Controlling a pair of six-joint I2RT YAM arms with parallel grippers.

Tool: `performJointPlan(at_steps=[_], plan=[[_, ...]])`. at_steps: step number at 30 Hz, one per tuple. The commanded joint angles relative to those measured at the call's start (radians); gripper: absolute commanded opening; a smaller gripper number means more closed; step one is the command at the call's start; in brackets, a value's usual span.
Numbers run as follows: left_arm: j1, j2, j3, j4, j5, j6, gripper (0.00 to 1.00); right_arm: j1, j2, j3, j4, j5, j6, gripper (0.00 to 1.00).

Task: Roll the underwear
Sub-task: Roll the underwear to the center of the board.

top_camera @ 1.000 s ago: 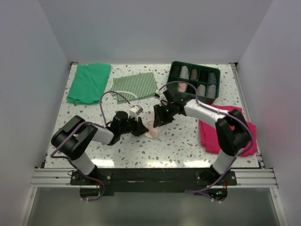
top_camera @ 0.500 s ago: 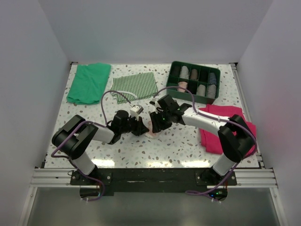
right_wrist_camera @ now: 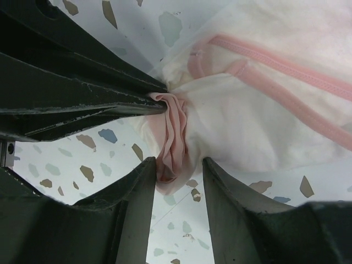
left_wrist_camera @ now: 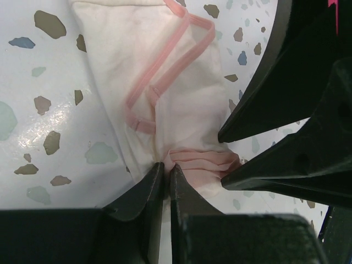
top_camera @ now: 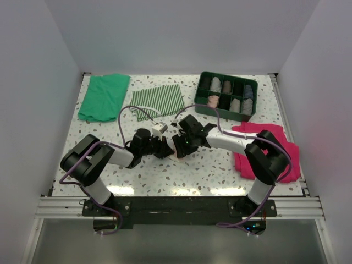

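The pink fold has one end in my left gripper and the other lying loose, so my right gripper will pinch the fold's loose end (right_wrist_camera: 170, 173) before both grippers pull back.
The underwear (left_wrist_camera: 165, 82) is pale pink with darker pink edging and lies flat on the speckled table, one end bunched into a pink fold (right_wrist_camera: 173, 137). My left gripper (left_wrist_camera: 166, 168) is shut on the underwear at that fold. My right gripper (right_wrist_camera: 179, 165) is open, its fingers (right_wrist_camera: 137, 187) on either side of the bunched end; its left finger touches the fold. The right fingers (left_wrist_camera: 286, 99) also show in the left wrist view. In the top view both grippers meet at mid-table, left gripper (top_camera: 164, 148) and right gripper (top_camera: 177, 148), hiding nearly all of the underwear (top_camera: 175, 157).
A green compartment tray (top_camera: 204, 82) with rolled items stands at the back right. A green-and-white striped cloth (top_camera: 158, 101) and a green cloth (top_camera: 103, 96) lie at the back left. A bright magenta cloth (top_camera: 275, 151) lies at the right by the right arm.
My right gripper has moved left and down onto the underwear, closing in on the left gripper. The left arm has stayed almost still, holding the fold.
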Motion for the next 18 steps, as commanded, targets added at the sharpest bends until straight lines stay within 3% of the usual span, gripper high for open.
performJointPlan(at_steps=[1,9,18], plan=[[-0.003,-0.009,0.007,-0.047,-0.009,0.014,0.12,0.013,0.013,0.019,0.043,0.005,-0.006,0.43],[-0.003,-0.009,0.007,-0.053,-0.009,0.014,0.12,0.023,-0.049,-0.02,0.086,-0.018,0.025,0.46],[-0.003,-0.017,0.009,-0.055,-0.012,0.011,0.12,0.079,-0.032,-0.012,0.053,0.065,0.012,0.46]])
